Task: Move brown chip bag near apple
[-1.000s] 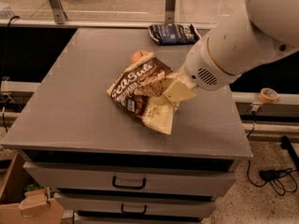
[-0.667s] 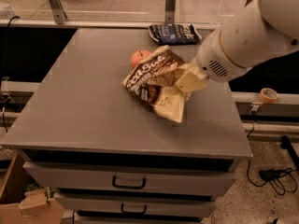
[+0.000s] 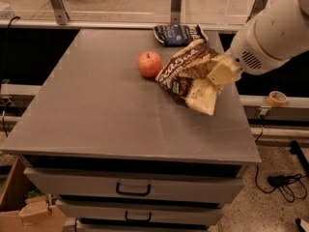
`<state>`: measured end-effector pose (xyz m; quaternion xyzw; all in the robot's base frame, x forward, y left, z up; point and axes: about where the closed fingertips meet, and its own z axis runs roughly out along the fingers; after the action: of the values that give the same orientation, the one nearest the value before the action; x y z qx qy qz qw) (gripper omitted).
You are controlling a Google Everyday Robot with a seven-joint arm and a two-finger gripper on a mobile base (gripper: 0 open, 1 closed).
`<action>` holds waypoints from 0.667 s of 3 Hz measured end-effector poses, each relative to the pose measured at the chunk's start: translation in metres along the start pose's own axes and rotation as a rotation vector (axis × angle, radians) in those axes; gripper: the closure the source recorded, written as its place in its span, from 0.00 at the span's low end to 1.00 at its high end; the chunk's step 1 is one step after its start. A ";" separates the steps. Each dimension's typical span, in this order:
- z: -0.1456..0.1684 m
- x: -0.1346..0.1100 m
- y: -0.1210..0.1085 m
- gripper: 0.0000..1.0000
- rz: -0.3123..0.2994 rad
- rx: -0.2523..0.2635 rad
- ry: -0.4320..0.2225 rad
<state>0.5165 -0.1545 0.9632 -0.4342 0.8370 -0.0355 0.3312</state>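
Next, my gripper lets go of the brown chip bag close against the apple [image 3: 177, 74], in front of the dark blue snack bag.
The brown chip bag [image 3: 189, 75], dark brown with white lettering and cream edges, hangs tilted just above the grey table top [image 3: 96, 115] at its right side. My gripper [image 3: 218, 72] is shut on the bag's right edge and holds it up. The red-orange apple [image 3: 149, 64] sits on the table just left of the bag, a small gap apart. My white arm [image 3: 270, 33] reaches in from the upper right.
A dark blue snack bag [image 3: 177, 34] lies at the table's back edge behind the chip bag. Drawers [image 3: 133, 190] are below the front edge. A tape roll [image 3: 277, 98] sits on a ledge at the right. Cardboard boxes [image 3: 29, 214] stand at the lower left.
My gripper has carried the chip bag to the right and slightly back. The apple, hidden behind the bag before, now shows fully to its left.
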 end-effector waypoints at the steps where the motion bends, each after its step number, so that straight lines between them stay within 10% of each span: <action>1: -0.005 0.014 -0.013 1.00 0.014 0.034 0.028; 2: -0.008 0.021 -0.026 1.00 0.034 0.069 0.024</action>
<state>0.5219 -0.1885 0.9672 -0.4079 0.8463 -0.0641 0.3365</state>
